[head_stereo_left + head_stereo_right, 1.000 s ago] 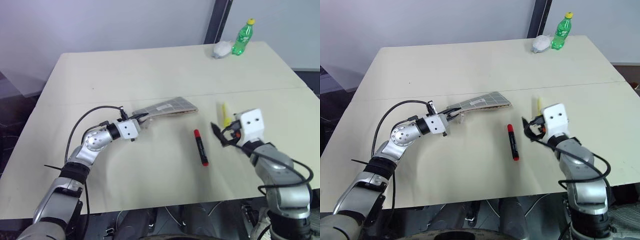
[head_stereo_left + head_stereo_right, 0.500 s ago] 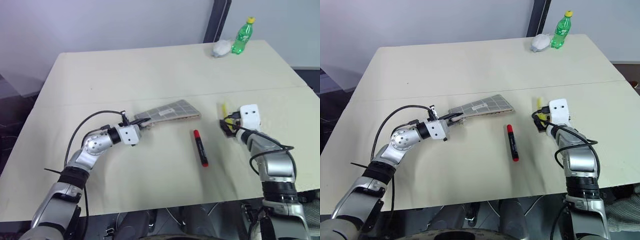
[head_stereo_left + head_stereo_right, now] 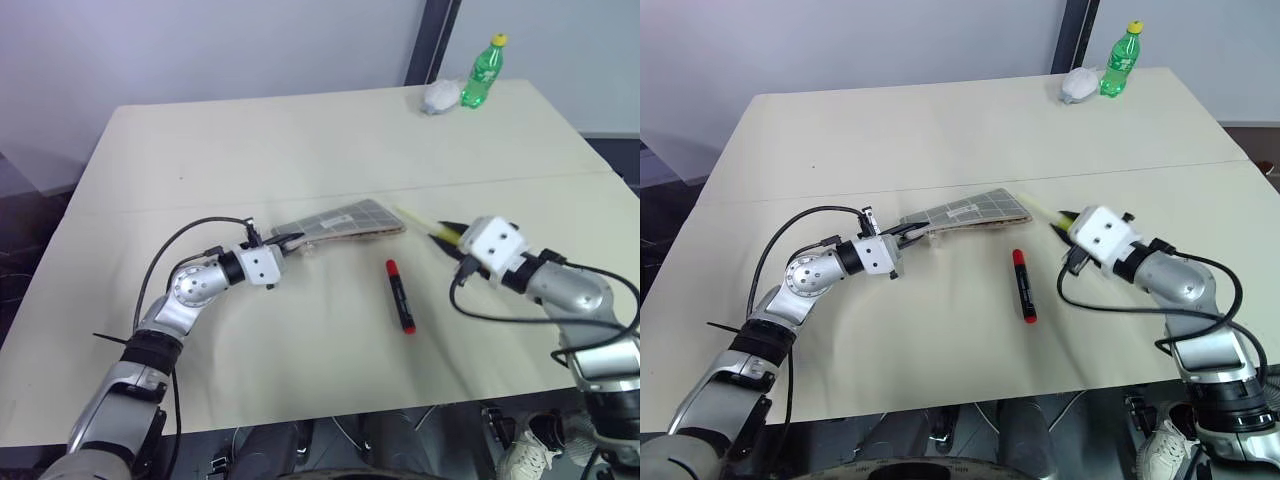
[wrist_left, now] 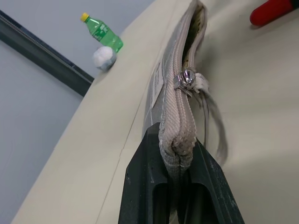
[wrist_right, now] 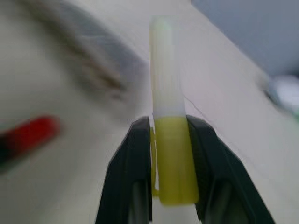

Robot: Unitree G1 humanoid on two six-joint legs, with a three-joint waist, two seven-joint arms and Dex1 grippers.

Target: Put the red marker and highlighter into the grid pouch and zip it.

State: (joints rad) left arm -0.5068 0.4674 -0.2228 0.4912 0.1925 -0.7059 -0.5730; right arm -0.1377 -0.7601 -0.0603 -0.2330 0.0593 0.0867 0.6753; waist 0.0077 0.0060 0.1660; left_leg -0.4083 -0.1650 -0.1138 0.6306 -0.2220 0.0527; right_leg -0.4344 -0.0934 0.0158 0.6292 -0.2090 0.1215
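My right gripper has the highlighter, held above the table just now. It will let go of it inside the gaping far end of the grid pouch (image 3: 364, 223) (image 5: 105, 56).
The grid pouch (image 3: 345, 219) lies lifted at its near end, where my left gripper (image 3: 287, 242) is shut on it. In the left wrist view the pouch (image 4: 179, 88) stands on edge between the black fingers (image 4: 140, 182), its zip pull (image 4: 186, 79) close to them and the far end gaping a little. The red marker (image 3: 401, 295) lies on the table between both arms. My right gripper (image 3: 448, 232) is shut on the highlighter (image 3: 415, 218), held above the table with its pale tip pointing at the pouch's far end. The highlighter (image 5: 167, 140) sits between both fingers (image 5: 132, 161).
A green bottle (image 3: 482, 72) and a white crumpled object (image 3: 440, 96) stand at the table's far right corner. A seam (image 3: 200, 205) crosses the beige table just behind the pouch. The table's front edge runs close below both arms.
My right gripper has closed on the highlighter, lifted it off the table and turned its tip toward the pouch. The left gripper has kept its hold in place.
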